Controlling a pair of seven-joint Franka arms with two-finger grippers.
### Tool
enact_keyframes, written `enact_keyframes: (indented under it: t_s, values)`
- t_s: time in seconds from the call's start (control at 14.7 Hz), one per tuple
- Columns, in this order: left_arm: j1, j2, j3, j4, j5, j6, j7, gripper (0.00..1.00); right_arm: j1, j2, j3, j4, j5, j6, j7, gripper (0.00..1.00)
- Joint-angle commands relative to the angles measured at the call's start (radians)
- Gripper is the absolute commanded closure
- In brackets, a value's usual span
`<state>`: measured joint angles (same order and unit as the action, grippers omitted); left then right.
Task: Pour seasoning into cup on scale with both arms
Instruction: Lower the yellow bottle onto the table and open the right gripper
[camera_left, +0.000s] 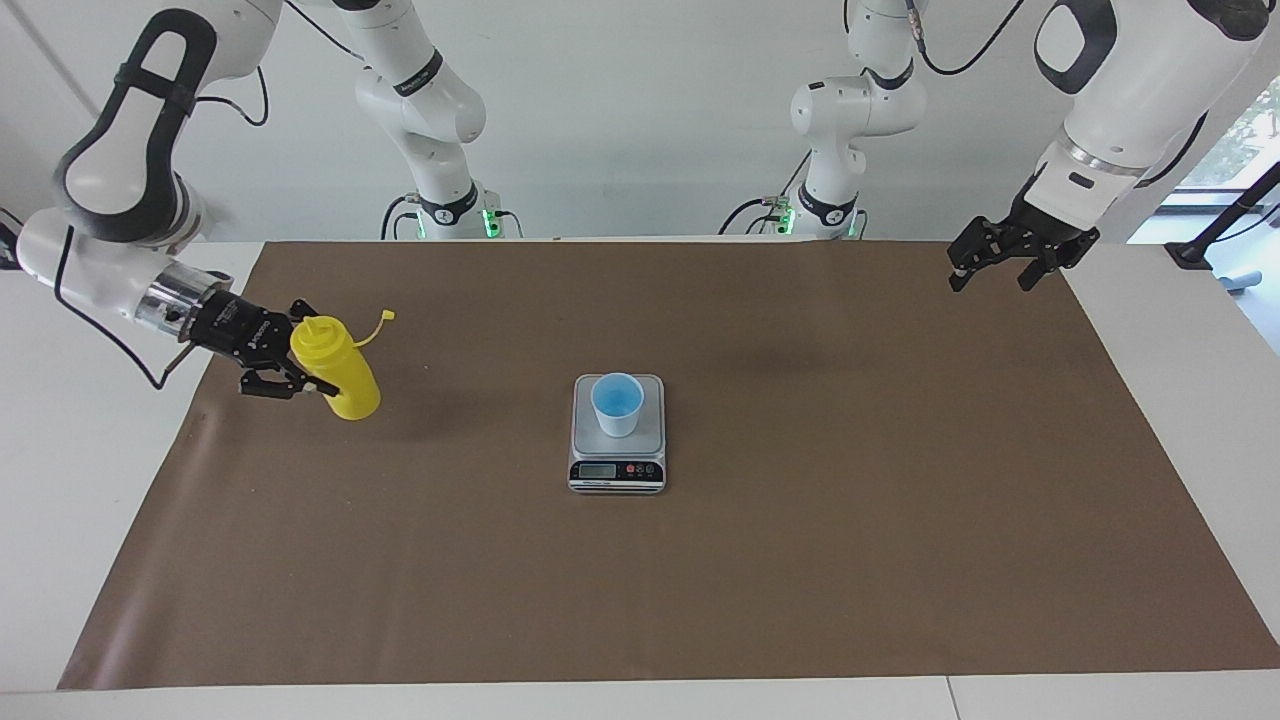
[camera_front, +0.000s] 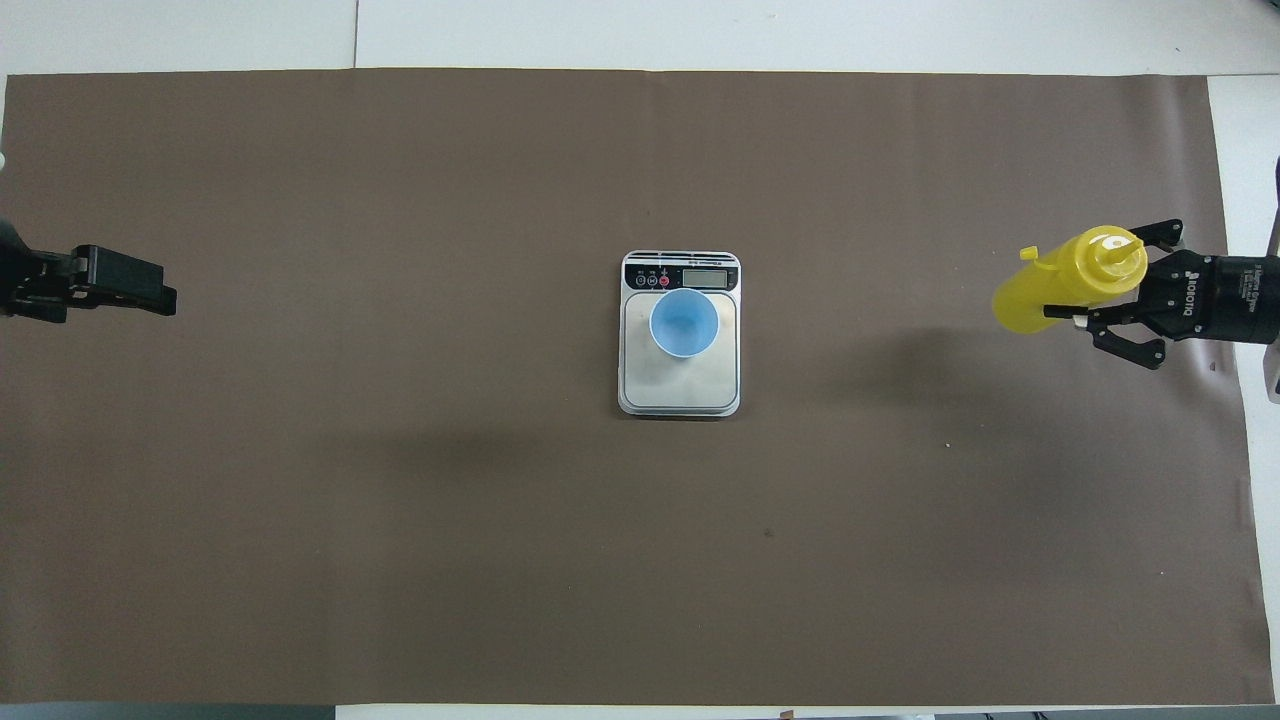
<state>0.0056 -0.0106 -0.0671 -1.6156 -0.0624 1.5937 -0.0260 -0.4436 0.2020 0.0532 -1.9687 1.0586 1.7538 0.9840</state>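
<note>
The yellow seasoning bottle will go down on my right gripper's end of the brown mat, level with the scale (camera_front: 992, 350).
The yellow seasoning bottle (camera_left: 340, 372) is held above the brown mat toward the right arm's end of the table, its small tethered cap hanging off the nozzle; it also shows in the overhead view (camera_front: 1065, 280). My right gripper (camera_left: 305, 350) reaches in sideways and its fingers clasp the bottle's body, as the overhead view (camera_front: 1085, 290) also shows. The blue-lined paper cup (camera_left: 617, 403) stands upright on the silver scale (camera_left: 618, 470) at the mat's middle. The cup (camera_front: 683, 322) and scale (camera_front: 680, 385) show from above. My left gripper (camera_left: 995, 272) waits open and empty above the mat's edge at the left arm's end (camera_front: 150, 297).
The brown mat (camera_left: 800, 560) covers most of the white table. The scale's display and buttons face away from the robots. Nothing else stands on the mat.
</note>
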Motion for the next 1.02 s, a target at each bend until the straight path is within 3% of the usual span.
enact_keyframes:
  t_s: [0.0,0.27,0.96]
  values:
    - [0.007,-0.020,-0.003,-0.017,-0.010,-0.001,0.006,0.00,-0.052,0.039,0.011,-0.073,0.100,0.013,-0.137,1.00]
    - [0.004,-0.017,-0.003,-0.010,0.012,0.021,0.015,0.00,-0.060,0.047,0.011,-0.137,0.101,0.052,-0.278,1.00]
    - [0.005,0.001,-0.003,0.031,0.065,0.009,0.047,0.00,-0.058,0.056,0.010,-0.200,0.103,0.142,-0.278,1.00]
